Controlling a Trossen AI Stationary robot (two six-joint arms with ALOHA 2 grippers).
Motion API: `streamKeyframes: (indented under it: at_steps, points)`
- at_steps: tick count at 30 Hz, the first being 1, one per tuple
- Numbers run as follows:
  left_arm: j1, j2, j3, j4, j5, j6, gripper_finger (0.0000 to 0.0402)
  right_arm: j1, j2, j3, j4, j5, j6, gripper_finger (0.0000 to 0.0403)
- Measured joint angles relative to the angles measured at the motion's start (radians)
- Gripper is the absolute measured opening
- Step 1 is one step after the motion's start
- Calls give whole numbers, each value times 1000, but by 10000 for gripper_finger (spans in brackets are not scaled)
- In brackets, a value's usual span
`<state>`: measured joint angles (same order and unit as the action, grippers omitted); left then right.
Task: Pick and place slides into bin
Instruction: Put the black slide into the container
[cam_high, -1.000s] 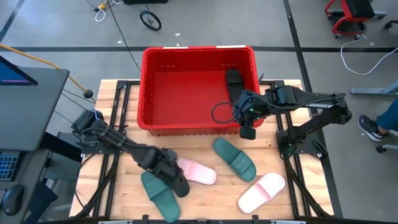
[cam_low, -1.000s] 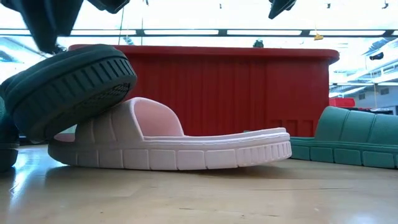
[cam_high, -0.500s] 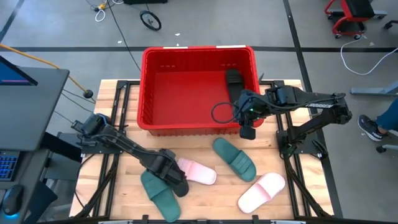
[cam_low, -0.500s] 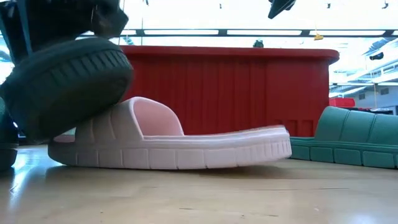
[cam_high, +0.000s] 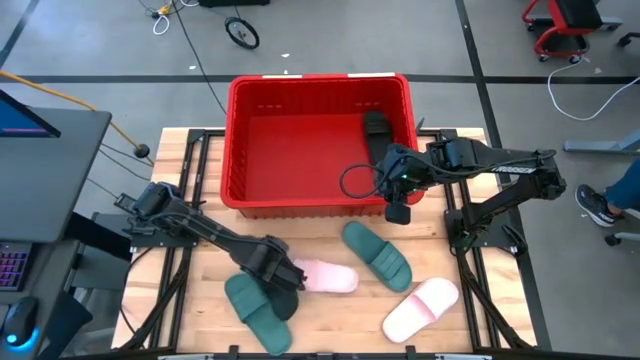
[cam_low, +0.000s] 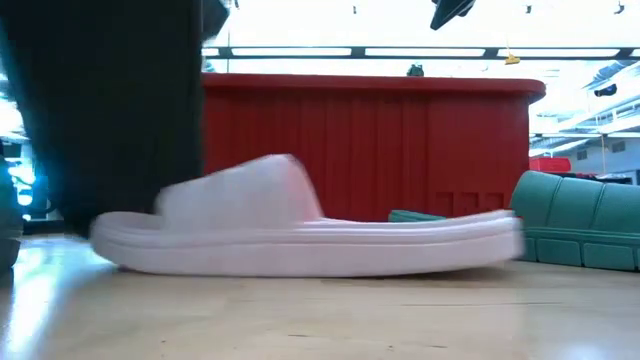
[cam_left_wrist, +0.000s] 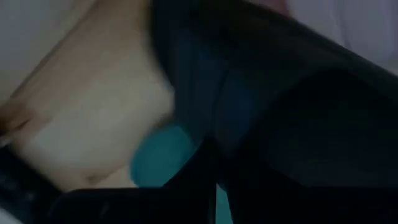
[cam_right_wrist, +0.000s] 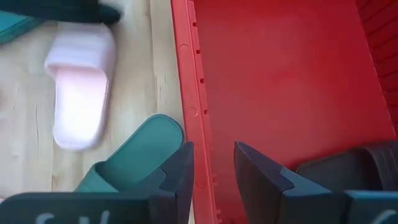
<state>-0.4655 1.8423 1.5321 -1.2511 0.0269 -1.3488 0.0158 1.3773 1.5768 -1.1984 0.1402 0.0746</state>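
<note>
I need to release my left gripper's black slide on the red bin's bottom, close beside the black slide (cam_high: 347, 143) inside.
The red bin (cam_high: 320, 140) stands at the table's far side with one black slide (cam_high: 375, 128) inside. My right gripper (cam_right_wrist: 213, 165) hangs open above the bin's near wall (cam_right_wrist: 196, 118). My left gripper (cam_high: 273, 264) is down over a black slide (cam_high: 286, 299) at the near left, between a dark green slide (cam_high: 256, 308) and a pale pink slide (cam_high: 328, 277). In the left wrist view a dark blur, pale wood and a dark green slide show. In the low view a dark mass (cam_low: 100, 110) stands at the pink slide's toe end (cam_low: 120, 235). The pink slide's sole lies on the wood.
A second dark green slide (cam_high: 378, 255) lies just below my right gripper, sole down. A second pale pink slide (cam_high: 420, 308) lies at the near right. Bare wood shows between the slides and along the near edge. A person's shoe (cam_high: 595, 205) shows beyond the table's right.
My left gripper has taken hold of the dark slide that leaned on the pink one and has begun to lift it. The pink slide has slid toward the right edge and turned a little. The dark slide's tilted sole no longer rests on the pink strap in the low view.
</note>
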Motion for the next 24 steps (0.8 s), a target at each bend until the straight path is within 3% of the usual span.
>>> streamKeyframes:
  at_steps: [6,10,15,18,24]
  points:
    - [16,0,324,-19,-72,148,11,0,0,0,3,45,0,119]
    - [41,-1,562,-28,-200,261,11,0,-7,0,-29,77,32,119]
    - [115,-2,789,-58,-397,521,11,36,-55,0,-146,22,215,119]
    - [213,-14,819,-54,-490,714,11,96,-92,0,-173,8,337,119]
    - [515,3,782,-5,-517,1012,11,224,-131,0,-145,46,442,119]
